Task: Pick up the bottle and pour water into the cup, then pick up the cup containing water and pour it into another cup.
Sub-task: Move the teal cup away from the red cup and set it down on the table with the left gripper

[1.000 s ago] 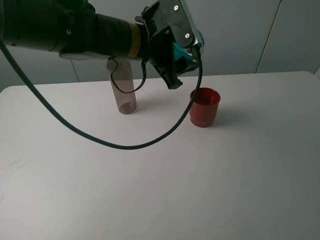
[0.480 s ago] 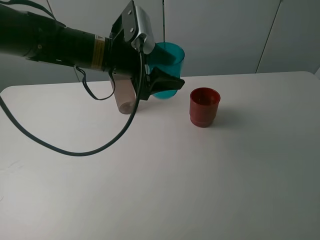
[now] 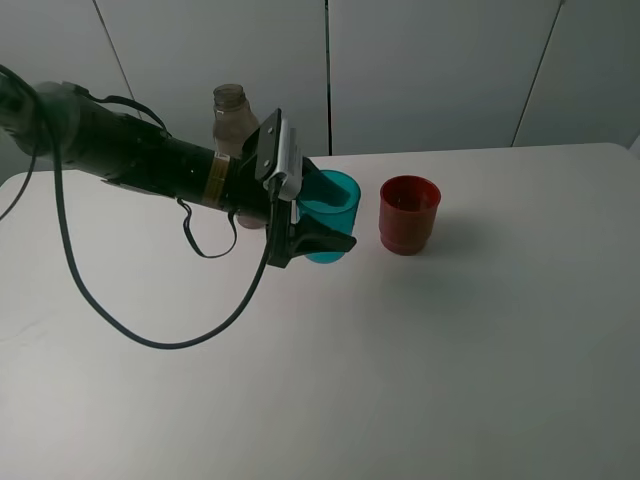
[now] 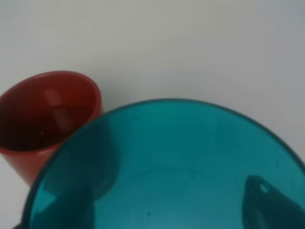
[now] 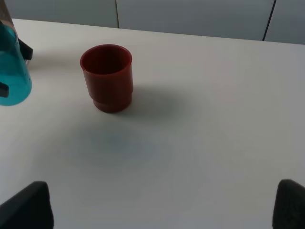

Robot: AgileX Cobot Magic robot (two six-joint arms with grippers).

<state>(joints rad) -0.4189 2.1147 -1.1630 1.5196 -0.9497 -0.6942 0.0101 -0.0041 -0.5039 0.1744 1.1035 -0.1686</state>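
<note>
My left gripper will release the teal cup on the white table, diagonally (image 3: 322,283) in front of the red cup. The teal cup is held low over the table.
My left gripper (image 3: 318,214) is shut on the teal cup (image 3: 332,208), holding it upright and low over the white table (image 3: 420,350), just left of the red cup (image 3: 409,213). The two cups stand a small gap apart. In the left wrist view the teal cup (image 4: 181,171) fills the lower part, with the red cup (image 4: 43,114) beside it. The bottle (image 3: 230,108) stands behind the left arm, with its upper part and base showing. In the right wrist view my right gripper (image 5: 159,205) is open above bare table, facing the red cup (image 5: 107,76) and the teal cup (image 5: 12,71).
A black cable (image 3: 150,335) loops from the left arm down over the table. Grey wall panels (image 3: 440,70) stand behind the table's far edge. The right arm does not show in the exterior high view.
The left arm has swung down and to the left. The teal cup, held high and tipped above the red cup a second ago, is now upright and low beside it.
</note>
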